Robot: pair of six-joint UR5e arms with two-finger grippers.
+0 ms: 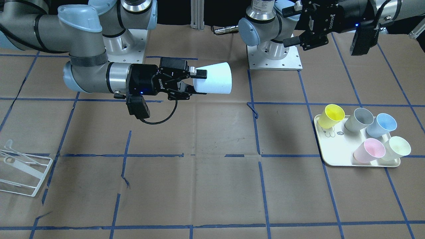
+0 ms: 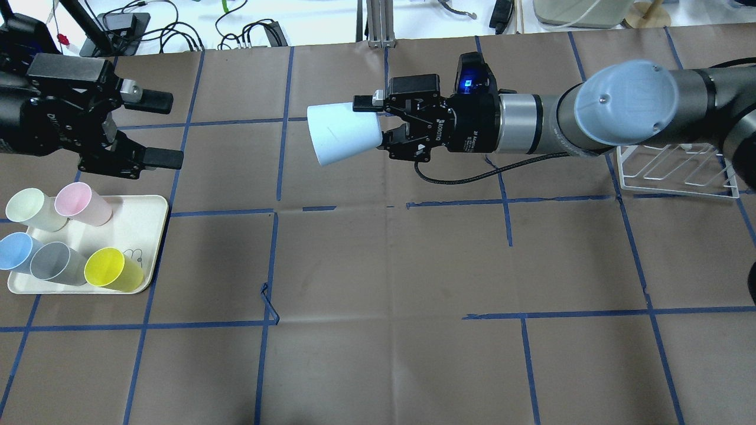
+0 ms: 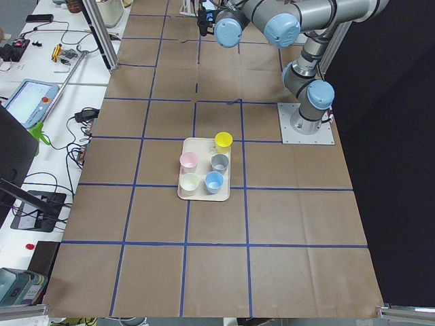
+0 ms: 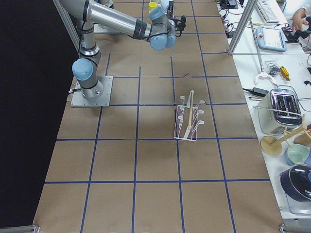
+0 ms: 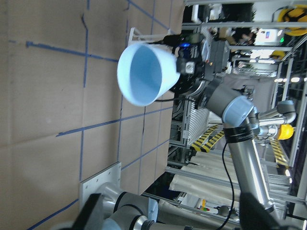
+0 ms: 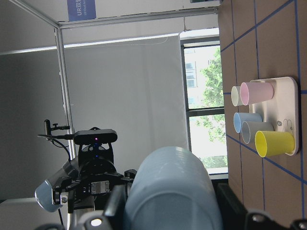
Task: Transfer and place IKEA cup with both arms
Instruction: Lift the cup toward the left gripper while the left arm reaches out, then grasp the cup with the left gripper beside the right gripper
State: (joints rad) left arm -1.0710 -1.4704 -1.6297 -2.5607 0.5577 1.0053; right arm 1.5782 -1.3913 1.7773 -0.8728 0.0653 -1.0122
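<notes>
My left gripper is to close on the upper side of the IKEA cup's rim (image 1: 227,63) (image 5: 160,82), because the base end of the cup is held by my right gripper.
The IKEA cup (image 2: 342,133), a pale sky-blue tumbler, hangs sideways above the table's far middle. My right gripper (image 2: 373,124) is shut on its narrow base end. The cup's open mouth points toward my left gripper (image 2: 159,130), which is open and empty and stands well apart from the cup. In the front-facing view the cup (image 1: 214,78) sits in the right gripper (image 1: 199,82), with the left gripper (image 1: 292,26) at the top right. The left wrist view looks into the cup's mouth (image 5: 144,72). The right wrist view shows the cup's base (image 6: 168,187) between its fingers.
A cream tray (image 2: 142,206) below the left gripper carries a yellow cup (image 2: 112,268), a grey cup (image 2: 56,264), a near-identical blue cup (image 2: 15,251), a pink cup (image 2: 82,202) and a pale green one. A white wire rack (image 2: 673,171) lies under the right arm.
</notes>
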